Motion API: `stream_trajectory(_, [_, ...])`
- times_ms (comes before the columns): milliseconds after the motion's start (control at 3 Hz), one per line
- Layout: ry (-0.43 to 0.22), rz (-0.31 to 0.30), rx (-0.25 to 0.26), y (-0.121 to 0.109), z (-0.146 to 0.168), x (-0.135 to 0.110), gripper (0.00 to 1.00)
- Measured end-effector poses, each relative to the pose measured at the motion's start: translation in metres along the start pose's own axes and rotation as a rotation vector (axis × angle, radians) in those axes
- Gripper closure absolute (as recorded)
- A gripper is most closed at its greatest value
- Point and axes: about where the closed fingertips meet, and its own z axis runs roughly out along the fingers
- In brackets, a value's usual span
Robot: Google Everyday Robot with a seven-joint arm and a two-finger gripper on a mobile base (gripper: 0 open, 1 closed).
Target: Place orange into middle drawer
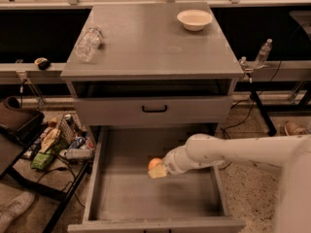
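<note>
The gripper will release the orange onto the bottom of the middle drawer, nearer its front panel (pixel 139 185) and toward the snack rack.
The orange (pixel 154 163) is a small round fruit held at the tip of my gripper (pixel 157 169), low over the floor of the open middle drawer (pixel 121 198). The white arm reaches in from the right, over the drawer's right wall. The gripper is shut on the orange, near the drawer's middle. I cannot tell whether the orange touches the floor. The drawer is a wide grey tray pulled out below a shut drawer front with a black handle (pixel 154 109).
A white bowl (pixel 195 19) and a lying clear plastic bottle (pixel 88 43) are on the cabinet top. A rack with snacks and cans (pixel 58 142) stands left of the drawer. A water bottle (pixel 262 53) stands on a ledge at right.
</note>
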Motion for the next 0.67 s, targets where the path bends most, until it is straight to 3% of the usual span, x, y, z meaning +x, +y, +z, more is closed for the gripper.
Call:
stream_trajectory(333, [0.024, -0.023, -0.015, 0.003, 0.052, 0.007, 1.0])
stream_trajectory(667, [0.088, -0.04, -0.032, 0.014, 0.099, 0.022, 1.0])
